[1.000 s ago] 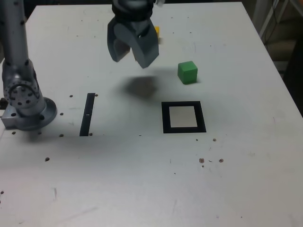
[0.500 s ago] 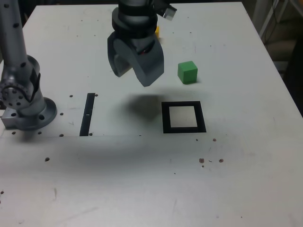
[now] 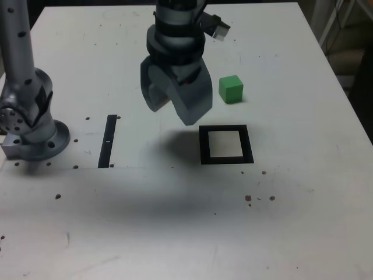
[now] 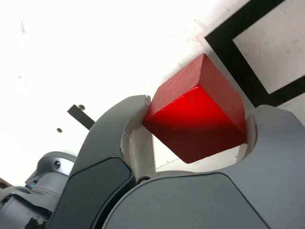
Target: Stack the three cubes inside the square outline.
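Note:
Next, my gripper lets go of the red cube on the square outline's pale centre (image 3: 224, 147) (image 4: 287, 62), toward the edge farthest from the green cube.
My gripper (image 3: 172, 112) hangs above the table, just to the exterior view's left of the square outline (image 3: 203, 146). In the wrist view the gripper (image 4: 200, 109) is shut on the red cube (image 4: 198, 114), which sits tilted between the two grey fingers. The square outline (image 4: 233, 62), a thick black border round a pale centre, lies close beside the held cube. The green cube (image 3: 231, 88) rests on the table behind the outline, to the exterior view's right of the gripper and apart from it.
A narrow black strip (image 3: 107, 141) lies flat on the table at the exterior view's left. The arm's grey base (image 3: 29, 128) stands at the left edge. Small dark specks dot the white tabletop (image 3: 175, 221).
The gripper has moved toward the camera and to the exterior view's right, closer to the square outline, still holding the red cube. The arm now covers the yellow cube seen earlier.

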